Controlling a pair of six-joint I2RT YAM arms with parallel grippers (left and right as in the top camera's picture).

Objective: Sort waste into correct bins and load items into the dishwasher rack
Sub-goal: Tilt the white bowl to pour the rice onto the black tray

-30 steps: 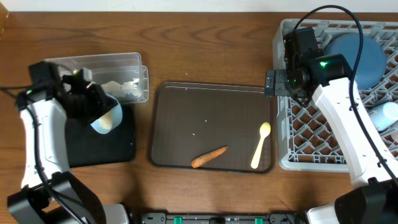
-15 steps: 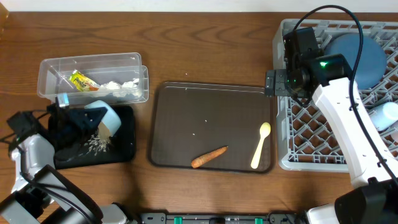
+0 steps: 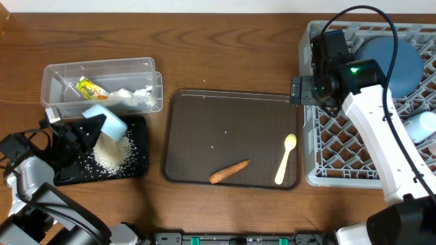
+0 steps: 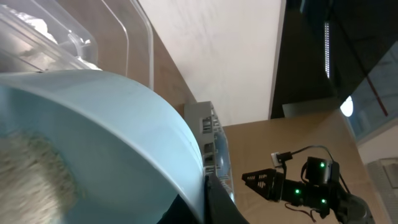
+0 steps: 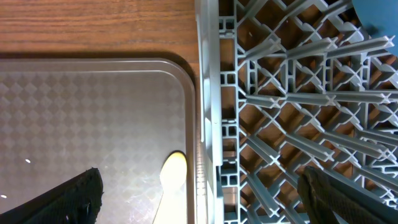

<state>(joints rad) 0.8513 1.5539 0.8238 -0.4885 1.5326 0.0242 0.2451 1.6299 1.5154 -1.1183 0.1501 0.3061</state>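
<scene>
My left gripper should release the pale-blue bowl on the brown serving tray's far half (image 3: 238,113), past the orange carrot piece.
My left gripper (image 3: 90,127) is shut on the rim of the pale-blue bowl (image 3: 105,120), which is tipped mouth-down over the shallow black tray (image 3: 139,129). A heap of white rice (image 3: 112,152) lies on that tray. In the left wrist view the bowl (image 4: 106,130) fills the lower left of the frame, some rice (image 4: 31,174) still clings inside, and one dark finger (image 4: 219,205) presses its rim. The clear tub (image 3: 102,70) holds a yellow-green wrapper (image 3: 90,88) and white paper wads (image 3: 133,93). My right gripper (image 3: 300,91) hangs open over the left wall of the grey rack (image 3: 310,146).
The brown serving tray (image 3: 204,129) carries an orange carrot piece (image 3: 229,171) and a cream spoon (image 3: 285,158). A dark-blue plate (image 3: 398,58) lies in the rack, a white cup (image 3: 424,126) at its right edge. The right wrist view shows the spoon's bowl (image 5: 174,180) beside the rack wall (image 5: 211,93).
My left arm swung down and to the left and tipped the bowl over. The rice poured out of it and now lies heaped on the black tray. The right arm stayed still.
</scene>
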